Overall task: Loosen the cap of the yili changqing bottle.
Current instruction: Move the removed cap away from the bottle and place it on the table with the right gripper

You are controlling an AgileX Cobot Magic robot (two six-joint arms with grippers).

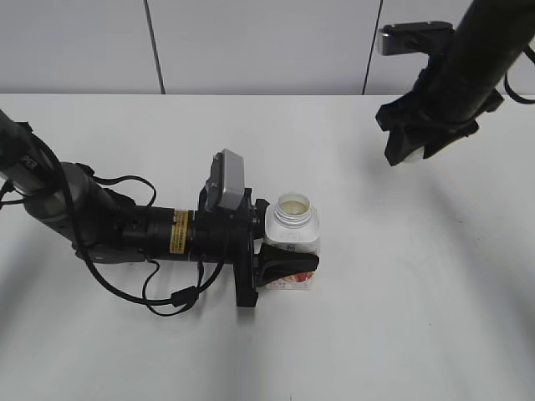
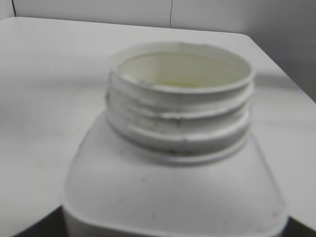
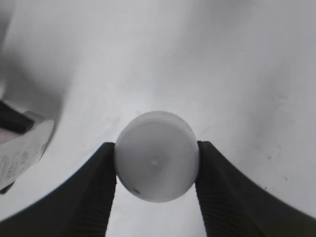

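The robot's right gripper should release the cap, now raised above the table, on the bare white table, across the bottle from the left gripper (image 1: pixel 448 259).
The yili changqing bottle (image 1: pixel 292 242) stands upright on the white table with its wide threaded neck open and no cap on it. It fills the left wrist view (image 2: pixel 177 163), where the neck rim shows close up. My left gripper (image 1: pixel 280 266) is shut on the bottle's body from the left. My right gripper (image 1: pixel 412 150) is raised at the upper right, well away from the bottle. It is shut on the round white cap (image 3: pixel 157 155), which sits between its two black fingers (image 3: pixel 157 163) above the table.
The white table (image 1: pixel 401 317) spreads around the bottle, with a grey wall behind. The left arm and its black cables (image 1: pixel 150 284) lie across the table's left half. An edge of the bottle shows at the left in the right wrist view (image 3: pixel 22 148).
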